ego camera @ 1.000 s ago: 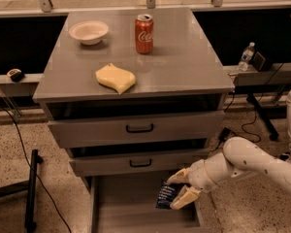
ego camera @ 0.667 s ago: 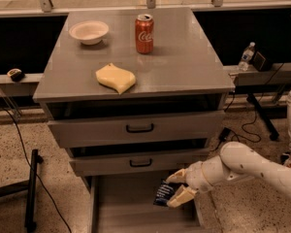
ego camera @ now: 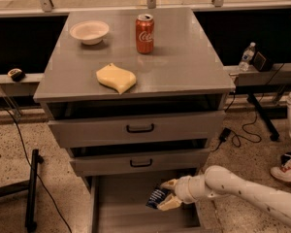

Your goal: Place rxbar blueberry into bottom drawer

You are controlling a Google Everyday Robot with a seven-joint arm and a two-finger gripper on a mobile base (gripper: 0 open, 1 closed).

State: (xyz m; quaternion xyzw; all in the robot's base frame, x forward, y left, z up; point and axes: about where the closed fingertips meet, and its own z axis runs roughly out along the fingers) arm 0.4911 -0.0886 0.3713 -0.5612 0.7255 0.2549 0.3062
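Next, I will lower and release the rxbar blueberry, now held tilted well above the drawer's bottom, on the bottom drawer's grey bottom, well out from the black handles [ego camera: 133, 220].
My gripper [ego camera: 167, 193] reaches in from the lower right on a white arm and is shut on the rxbar blueberry [ego camera: 158, 198], a small dark navy bar with pale lettering. It holds the bar tilted well above the floor of the bottom drawer [ego camera: 131, 212], a wide grey tray pulled out below the cabinet. The bar hangs over the drawer's right half, just right of its middle.
On the cabinet top stand a white bowl [ego camera: 89, 31], a red soda can [ego camera: 145, 33] and a yellow sponge-like lump [ego camera: 116, 77]. Two upper drawers with black handles [ego camera: 140, 128] are slightly open. A water bottle [ego camera: 246, 56], cables and a person's shoe [ego camera: 287, 168] lie right.
The gripper with the bar has shifted slightly left and lower into the bottom drawer. Nothing else has moved.
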